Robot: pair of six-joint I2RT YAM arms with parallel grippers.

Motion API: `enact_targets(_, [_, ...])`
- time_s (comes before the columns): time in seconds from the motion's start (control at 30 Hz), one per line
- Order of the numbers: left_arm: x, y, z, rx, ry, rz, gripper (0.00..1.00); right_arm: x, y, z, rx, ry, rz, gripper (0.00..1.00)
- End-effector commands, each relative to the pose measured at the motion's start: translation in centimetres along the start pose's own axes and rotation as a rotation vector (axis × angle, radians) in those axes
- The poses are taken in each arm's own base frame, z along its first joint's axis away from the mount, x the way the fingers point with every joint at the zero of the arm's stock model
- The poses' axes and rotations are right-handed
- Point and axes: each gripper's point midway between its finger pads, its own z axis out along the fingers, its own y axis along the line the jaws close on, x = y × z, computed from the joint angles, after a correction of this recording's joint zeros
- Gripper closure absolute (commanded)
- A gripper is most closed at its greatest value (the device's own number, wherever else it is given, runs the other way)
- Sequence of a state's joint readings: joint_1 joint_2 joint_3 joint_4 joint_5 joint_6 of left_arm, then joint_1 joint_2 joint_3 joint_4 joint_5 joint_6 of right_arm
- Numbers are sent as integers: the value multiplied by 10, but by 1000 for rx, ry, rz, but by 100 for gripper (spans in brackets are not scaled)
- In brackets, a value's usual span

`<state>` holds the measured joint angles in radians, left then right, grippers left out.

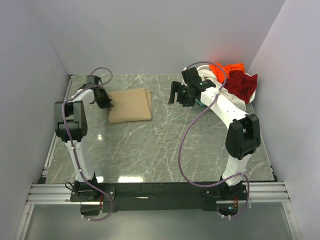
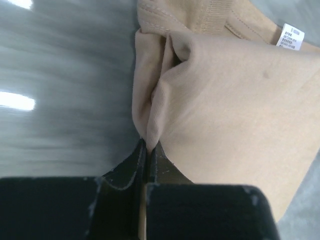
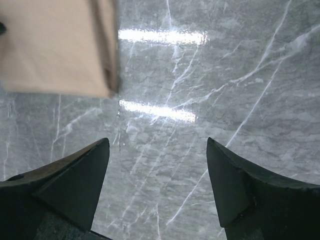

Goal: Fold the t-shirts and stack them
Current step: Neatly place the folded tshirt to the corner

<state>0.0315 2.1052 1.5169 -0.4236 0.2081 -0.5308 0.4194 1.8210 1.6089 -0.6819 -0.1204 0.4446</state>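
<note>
I need to let go of the tan t-shirt with my left gripper on the marble table (image 1: 84,109) beside that gripper's own arm, close to the left side of the table.
The tan t-shirt (image 1: 131,105) lies folded on the marble table at the back left; in the left wrist view its tan cloth (image 2: 235,100) fills the right side, with a white label showing. My left gripper (image 1: 106,102) is shut on a pinched fold at the shirt's left edge (image 2: 148,142). A heap of orange (image 1: 227,68) and dark red (image 1: 244,84) t-shirts sits in the back right corner, partly behind the right arm. My right gripper (image 1: 176,94) hangs open above bare table (image 3: 157,150), nothing between its fingers, with the tan shirt's corner (image 3: 55,45) ahead on its left.
White walls close the table in at the back and both sides. A metal rail (image 1: 150,192) with both arm bases runs along the near edge. Marble surface (image 1: 165,145) lies between the arms.
</note>
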Motion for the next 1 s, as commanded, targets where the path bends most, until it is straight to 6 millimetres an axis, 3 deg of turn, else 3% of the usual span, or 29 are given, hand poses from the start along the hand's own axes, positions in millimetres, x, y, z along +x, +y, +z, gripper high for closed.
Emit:
enact_targets(0.0, [-44,49,-16,-128,-88,-6,100,-13,12,-22,-27,-60,-18,16])
enact_targets(0.2, [-79,107,-46,-268,-157,-15,100,-12,14,-21,-34,-51,-18,16])
enact_targets(0.53, [-113,196,-94,-523,-257,-58,100,-10,18,-20,-37,-36,-29,16])
enact_targets(0.8, [-123,228,-123,-630,-305,-81,100,-8,23,-17,-41,-17,-37,16])
enact_targets(0.97, [-126,231,-127,-627,-313,-92,95,-6,26,-14,-44,-6,-49,16])
